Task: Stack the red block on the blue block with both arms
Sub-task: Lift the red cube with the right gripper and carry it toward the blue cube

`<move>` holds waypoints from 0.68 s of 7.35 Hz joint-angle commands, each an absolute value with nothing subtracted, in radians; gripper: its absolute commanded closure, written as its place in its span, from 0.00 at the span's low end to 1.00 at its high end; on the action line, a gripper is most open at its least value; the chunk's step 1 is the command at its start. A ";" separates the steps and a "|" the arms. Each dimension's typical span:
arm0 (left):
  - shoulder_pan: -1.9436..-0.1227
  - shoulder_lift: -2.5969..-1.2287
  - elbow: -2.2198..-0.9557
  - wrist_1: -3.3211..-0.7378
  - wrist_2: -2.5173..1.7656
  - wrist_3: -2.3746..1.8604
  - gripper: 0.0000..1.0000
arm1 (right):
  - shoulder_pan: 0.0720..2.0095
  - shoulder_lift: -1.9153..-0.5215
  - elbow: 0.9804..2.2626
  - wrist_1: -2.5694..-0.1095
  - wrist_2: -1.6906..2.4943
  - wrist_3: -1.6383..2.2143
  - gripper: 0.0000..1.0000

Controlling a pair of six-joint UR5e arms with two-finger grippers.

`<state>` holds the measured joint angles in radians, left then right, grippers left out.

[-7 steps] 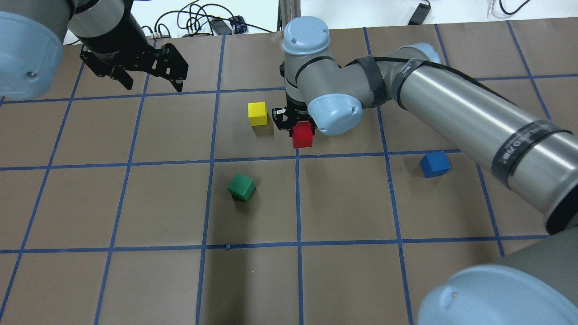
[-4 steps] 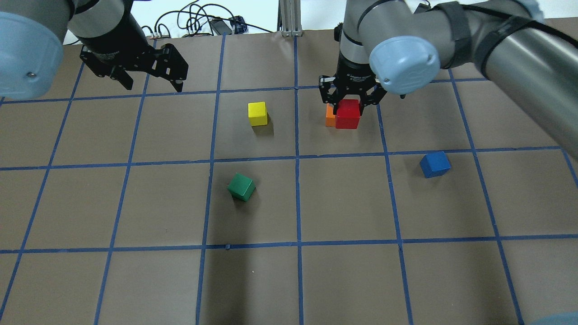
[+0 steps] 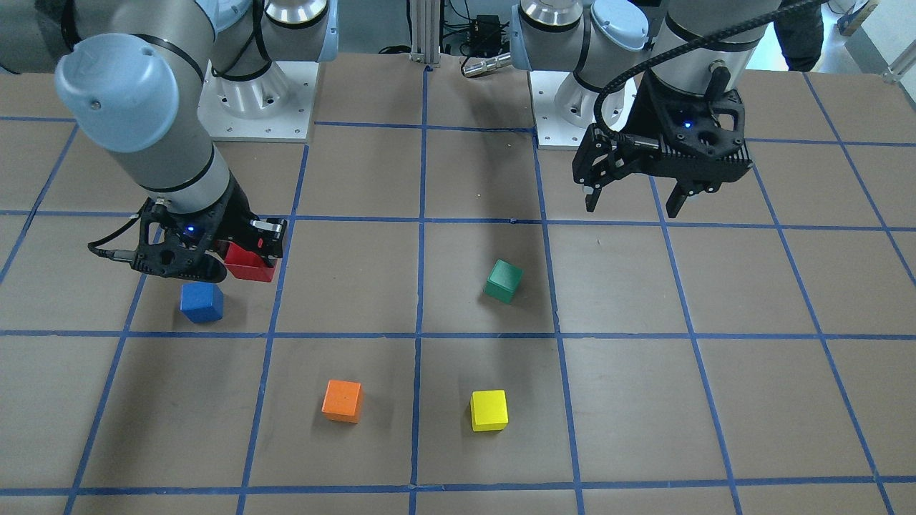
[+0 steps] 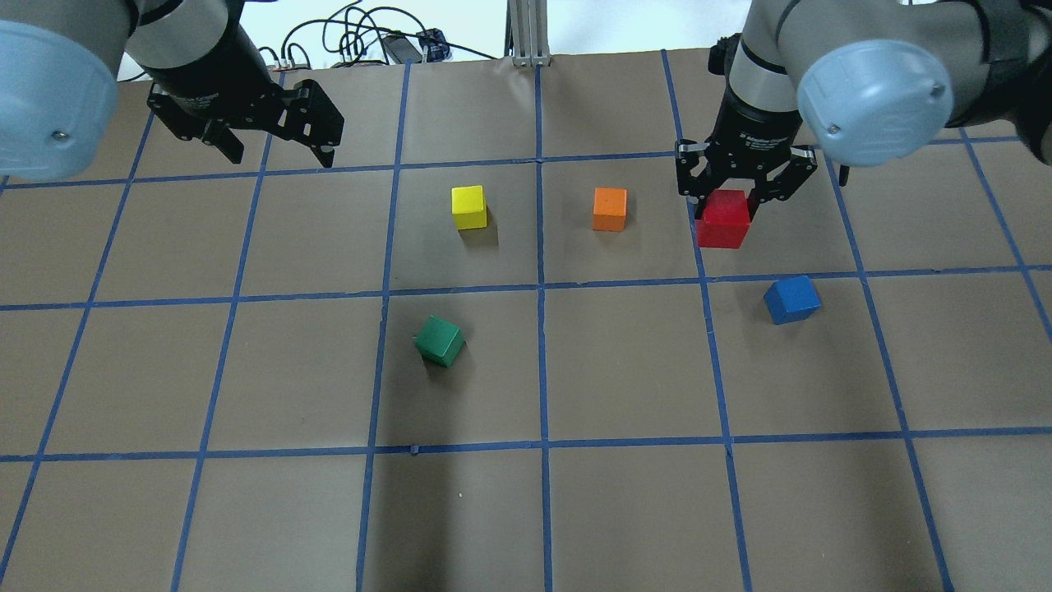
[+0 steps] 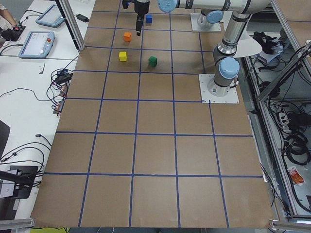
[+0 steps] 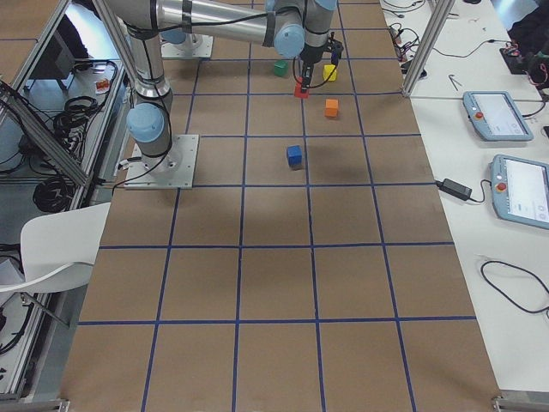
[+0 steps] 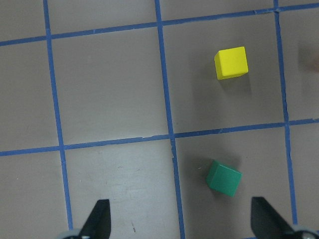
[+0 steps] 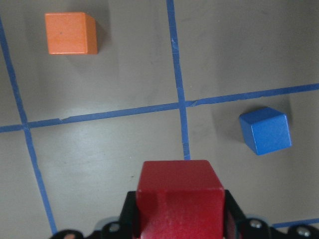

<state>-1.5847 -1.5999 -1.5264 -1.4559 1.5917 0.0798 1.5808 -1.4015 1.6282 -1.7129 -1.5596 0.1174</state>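
The robot's right gripper needs to release the red block on the flat top of the blue block (image 3: 194, 290) (image 8: 271, 133).
My right gripper (image 4: 725, 215) is shut on the red block (image 4: 724, 219) and holds it above the table; it also shows in the front view (image 3: 247, 261) and the right wrist view (image 8: 179, 199). The blue block (image 4: 791, 299) rests on the table, a little nearer the robot and to the right of the red block; it shows in the front view (image 3: 202, 302) and the right wrist view (image 8: 265, 130). My left gripper (image 4: 275, 140) is open and empty, high over the far left of the table; its fingertips (image 7: 97, 224) show in the left wrist view.
An orange block (image 4: 609, 209) lies left of the red block, a yellow block (image 4: 468, 207) further left, and a green block (image 4: 439, 340) nearer the robot. Blue tape lines grid the brown table (image 4: 526, 510). Cables lie beyond the far edge.
My right arm has carried the red block to the right, from beside the yellow block past the orange block towards the blue block. The left arm has not moved.
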 commanded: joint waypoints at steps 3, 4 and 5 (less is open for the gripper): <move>-1.585 -1.600 -1.526 -1.456 1.592 0.080 0.00 | 1.461 -1.451 1.840 -1.951 -1.562 -0.162 1.00; -1.585 -1.600 -1.526 -1.456 1.592 0.080 0.00 | 1.453 -1.463 1.865 -1.974 -1.563 -0.234 1.00; -1.585 -1.600 -1.526 -1.456 1.592 0.080 0.00 | 1.416 -1.463 1.893 -2.011 -1.563 -0.285 1.00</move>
